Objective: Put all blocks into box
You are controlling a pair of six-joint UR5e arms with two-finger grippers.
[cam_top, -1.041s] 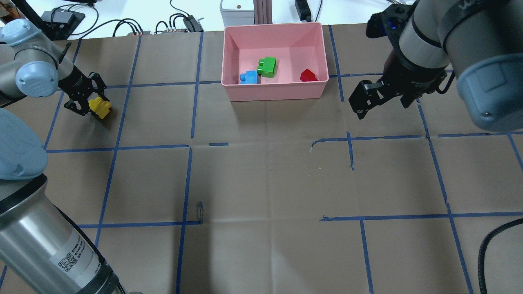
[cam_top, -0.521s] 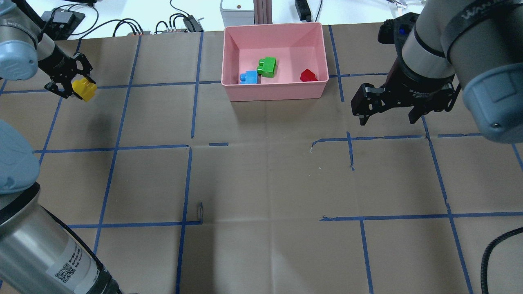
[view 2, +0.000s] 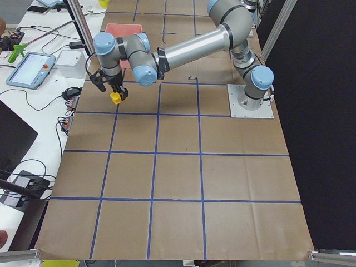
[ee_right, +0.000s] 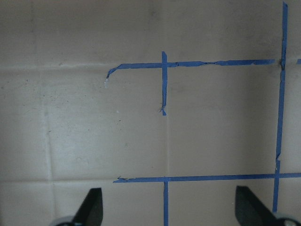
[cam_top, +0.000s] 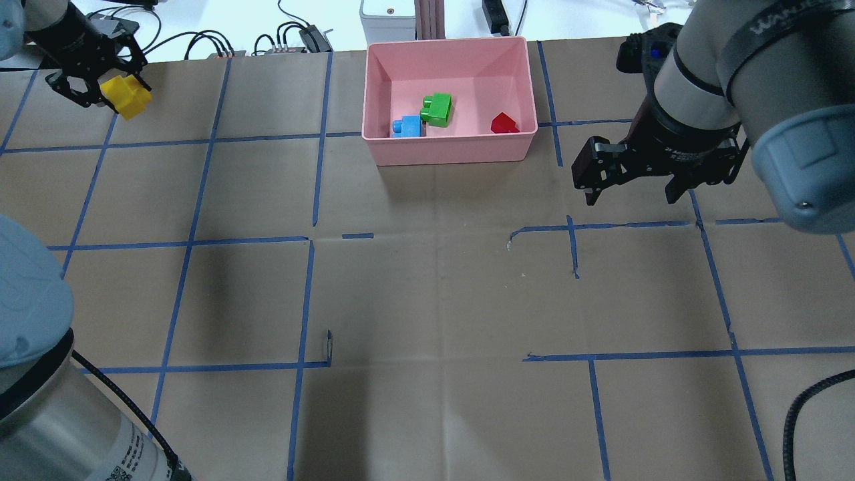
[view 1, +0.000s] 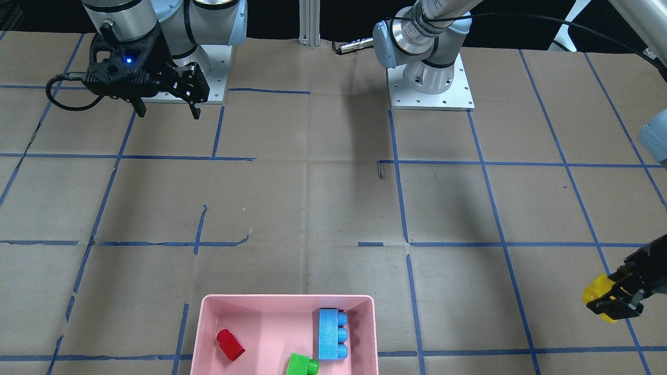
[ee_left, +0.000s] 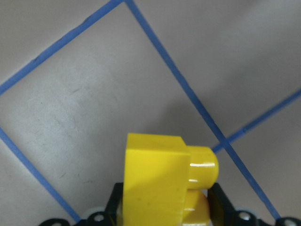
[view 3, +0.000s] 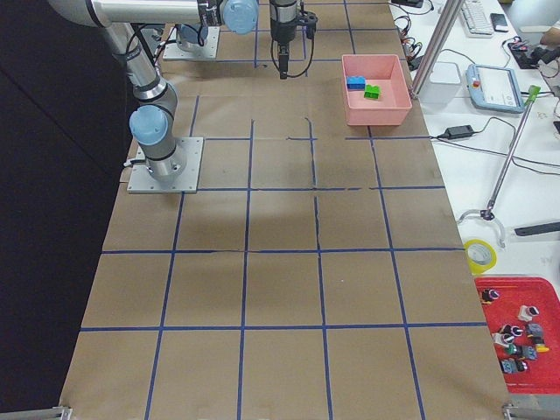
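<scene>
I need to use my left gripper to release the yellow block over the green block in the pink box (view 1: 312, 370), close to the blue block.
The pink box (cam_top: 449, 152) stands at the table's far middle. In it lie the blue block (cam_top: 406, 127), the green block (cam_top: 438, 109) and the small red block (cam_top: 504, 124). My left gripper (cam_top: 107, 93) is shut on the yellow block (cam_top: 125, 95) and holds it in the air at the far left, well left of the box. The yellow block fills the lower middle of the left wrist view (ee_left: 162, 186). My right gripper (cam_top: 631, 187) is open and empty, above the table to the right of the box.
Blue tape lines grid the brown paper-covered table (cam_top: 427, 300). Cables and small devices (cam_top: 294, 37) lie beyond the far edge. A black cable (cam_top: 808, 401) hangs at the near right. The two arm bases (view 1: 430, 78) stand at the robot's side.
My left gripper has carried the yellow block up and toward the table's far left edge. My right gripper has drawn back from the box, still open.
</scene>
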